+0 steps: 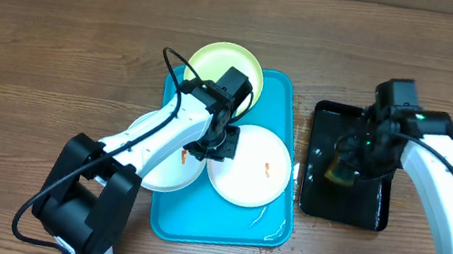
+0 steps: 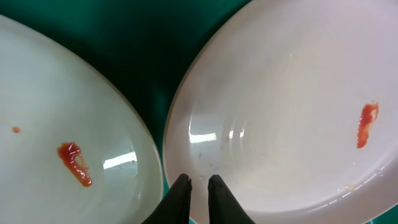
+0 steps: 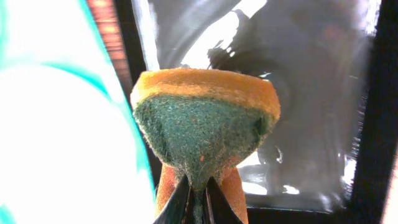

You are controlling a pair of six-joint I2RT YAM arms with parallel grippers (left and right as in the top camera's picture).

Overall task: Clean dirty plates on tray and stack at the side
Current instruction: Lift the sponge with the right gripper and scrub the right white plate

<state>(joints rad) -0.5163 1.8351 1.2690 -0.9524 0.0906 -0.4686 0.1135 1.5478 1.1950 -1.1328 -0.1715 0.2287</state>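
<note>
Both fingers of my left gripper are inside the white plate by the black tray, so next I open them and pinch the plate's rim (image 2: 165, 144) before wiping.
The turquoise tray (image 1: 220, 223) holds three plates. The yellow-green plate (image 1: 219, 63) is at its far end. One white plate (image 1: 248, 172) with an orange smear lies at the right. The other white plate (image 1: 166, 168) lies at the left, partly under my left arm. My left gripper (image 1: 214, 146) is nearly closed above the right white plate (image 2: 280, 93), just inside its rim, near where the two white plates (image 2: 56, 112) meet. My right gripper (image 1: 347, 166) is over the black tray, shut on an orange-and-green sponge (image 3: 205, 118), which it holds at its fingertips (image 3: 198, 185).
A small black tray (image 1: 369, 211) with a wet, shiny bottom (image 3: 311, 93) stands right of the turquoise tray. Bare wooden table (image 1: 56, 43) surrounds both trays. The turquoise tray's rim (image 3: 147, 163) and an overexposed white plate (image 3: 62, 155) show at the left of the right wrist view.
</note>
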